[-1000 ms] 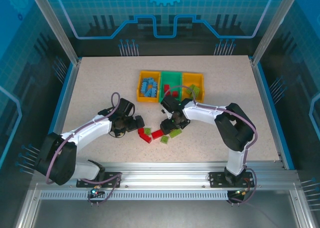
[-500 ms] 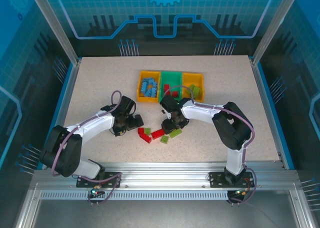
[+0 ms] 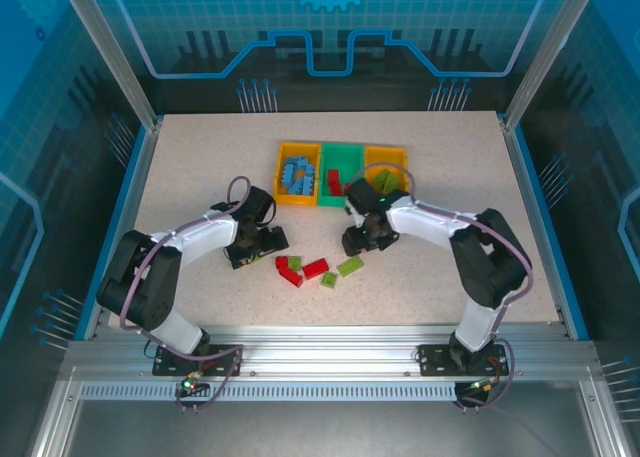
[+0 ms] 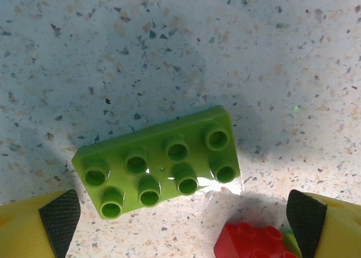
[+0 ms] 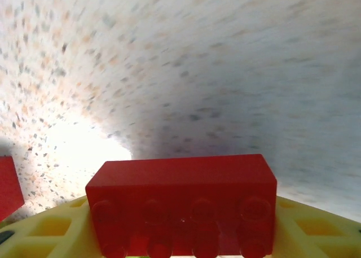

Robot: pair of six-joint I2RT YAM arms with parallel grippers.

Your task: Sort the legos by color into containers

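My right gripper is going to the middle of the green bin [image 3: 343, 172]. It will let go of the red lego there, beside the other red legos.
The containers stand in a row at the back: a left orange bin [image 3: 298, 174] with blue legos, a green bin [image 3: 343, 172] with red ones, and a right orange bin [image 3: 386, 167] with light green ones. Loose red legos [image 3: 315, 268] and green legos [image 3: 350, 266] lie on the table in front. My left gripper [image 3: 262, 245] [image 4: 180, 215] is open low over a light green lego [image 4: 161, 162], which lies flat, studs up, just beyond its black pads [image 4: 59, 218]. My right gripper [image 3: 365, 239] [image 5: 183, 227] is shut on a red lego [image 5: 183, 204], lifted off the table.
Another red lego [image 4: 254, 244] lies close to my left gripper's right finger. A red lego corner [image 5: 8, 184] shows at the left edge of the right wrist view. The speckled table [image 3: 200, 167] has blue rails along both sides.
My right gripper has closed on the red lego and moved up and right, away from the loose pile toward the bins. My left gripper has shifted slightly right toward the pile, still open.
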